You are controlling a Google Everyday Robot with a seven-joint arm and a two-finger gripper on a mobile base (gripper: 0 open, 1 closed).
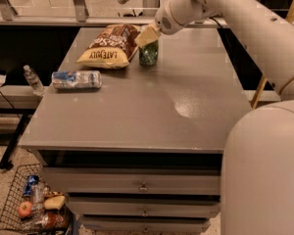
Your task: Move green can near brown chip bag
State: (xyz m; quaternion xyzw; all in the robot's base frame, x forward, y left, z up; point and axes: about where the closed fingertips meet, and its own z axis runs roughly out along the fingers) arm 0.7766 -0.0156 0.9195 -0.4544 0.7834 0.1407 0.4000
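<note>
The green can is to stand on the grey table, snug (136, 62) against the brown chip bag's edge. Next, my gripper lets go of it there.
The green can (149, 54) stands upright on the grey table (137, 106), just right of the brown chip bag (111, 46), which lies flat near the table's far edge. My gripper (148, 36) reaches down from the upper right, and its pale fingers sit over the top of the can. The can's top is hidden behind the fingers. My white arm fills the right side of the view.
A blue-and-silver can (76, 79) lies on its side on the left part of the table. A plastic bottle (33, 79) stands off the table's left side. A wire basket (34, 207) with several items sits on the floor at lower left. Drawers front the table.
</note>
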